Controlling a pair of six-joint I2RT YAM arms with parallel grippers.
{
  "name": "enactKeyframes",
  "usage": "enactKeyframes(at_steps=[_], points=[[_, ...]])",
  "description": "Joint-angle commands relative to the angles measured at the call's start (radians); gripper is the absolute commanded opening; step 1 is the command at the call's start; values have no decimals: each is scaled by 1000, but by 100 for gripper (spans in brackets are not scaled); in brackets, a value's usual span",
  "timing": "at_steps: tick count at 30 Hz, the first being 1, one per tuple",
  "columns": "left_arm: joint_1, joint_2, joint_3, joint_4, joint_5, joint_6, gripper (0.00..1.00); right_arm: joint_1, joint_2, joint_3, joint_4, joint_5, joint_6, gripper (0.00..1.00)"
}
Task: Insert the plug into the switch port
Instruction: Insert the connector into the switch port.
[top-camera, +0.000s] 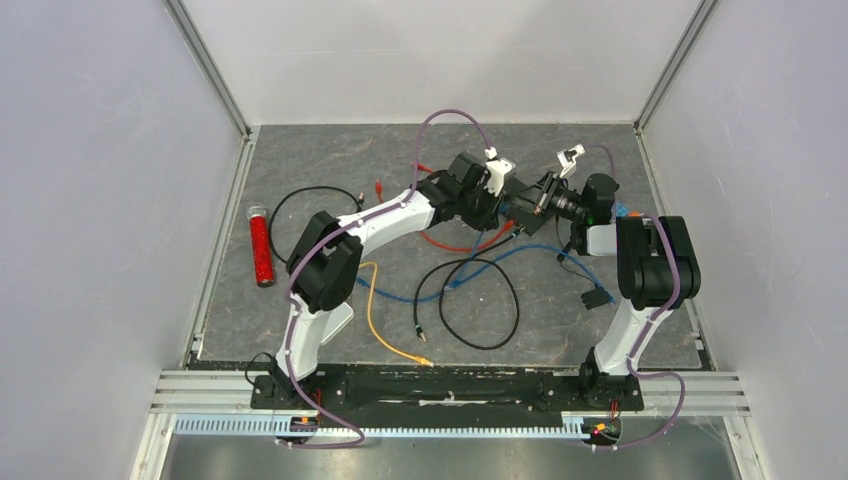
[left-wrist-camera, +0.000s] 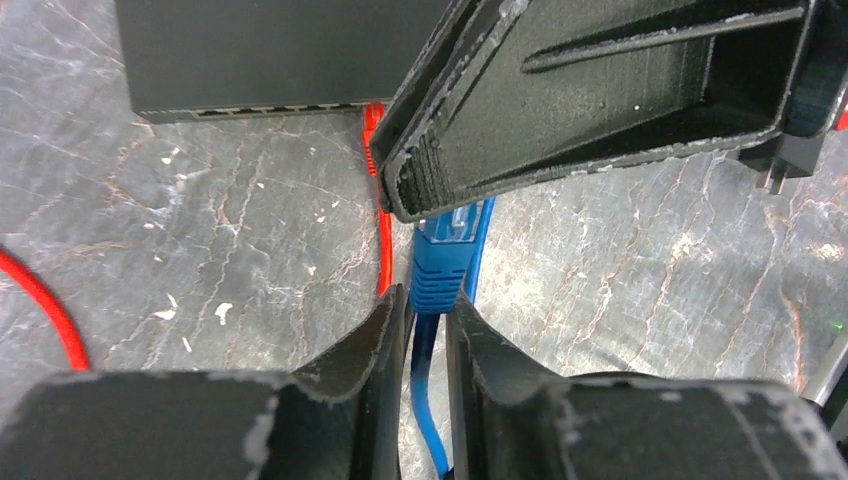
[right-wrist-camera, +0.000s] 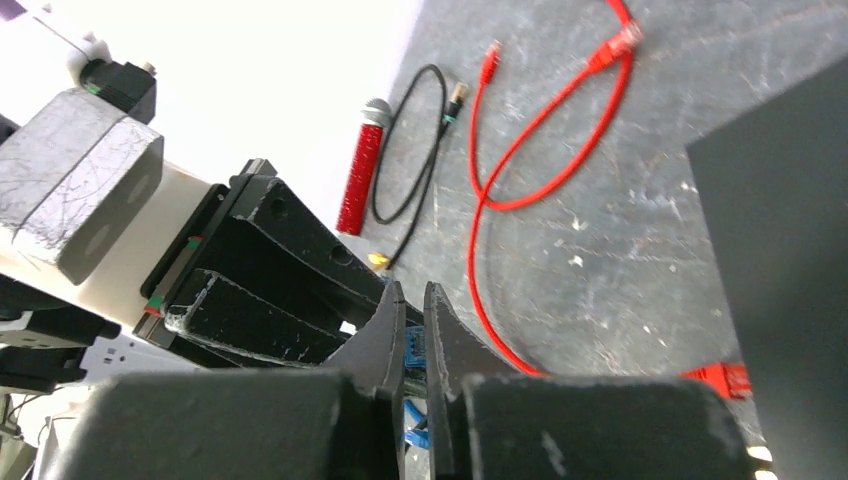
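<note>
The blue plug sits at a slant in my left gripper, so my right gripper will hold its front steady while my left gripper opens and grabs the cable (left-wrist-camera: 426, 330) behind the boot.
The blue plug (left-wrist-camera: 440, 262) hangs between both grippers, above the grey floor. My left gripper (left-wrist-camera: 428, 300) has its fingers on either side of the rear end of the plug's boot. My right gripper (right-wrist-camera: 410, 296) is shut on the plug's front end (right-wrist-camera: 414, 346); one of its fingers (left-wrist-camera: 600, 100) covers the plug's tip in the left wrist view. The black switch (left-wrist-camera: 290, 60) lies ahead and to the left there, its port row facing me, with a red cable (left-wrist-camera: 373, 130) plugged in. In the top view the grippers (top-camera: 497, 210) (top-camera: 527, 208) meet beside the switch (top-camera: 601, 187).
A red cylinder (top-camera: 261, 245) lies at the left. Loose cables cover the mat: a black loop (top-camera: 480, 300), a yellow one (top-camera: 385, 320), a red one (top-camera: 450, 243) and the blue one (top-camera: 540, 250). A black adapter (top-camera: 597, 297) lies near the right arm.
</note>
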Motion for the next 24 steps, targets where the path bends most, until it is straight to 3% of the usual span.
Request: enactKeyframes(at_steps=[1,9,17,24], points=[[2,-78,-28,58,-19,-13,29,9,2,-2,238,-29,160,0],[2,-122,-98,127,-14,26,36,9,-20,30,-73,27,-40,0],[2,-147,-134,168,-29,57,39,7,-18,30,-103,43,-49,0],[2,-127,-121,176,-29,59,35,6,-22,30,-102,45,-45,0]])
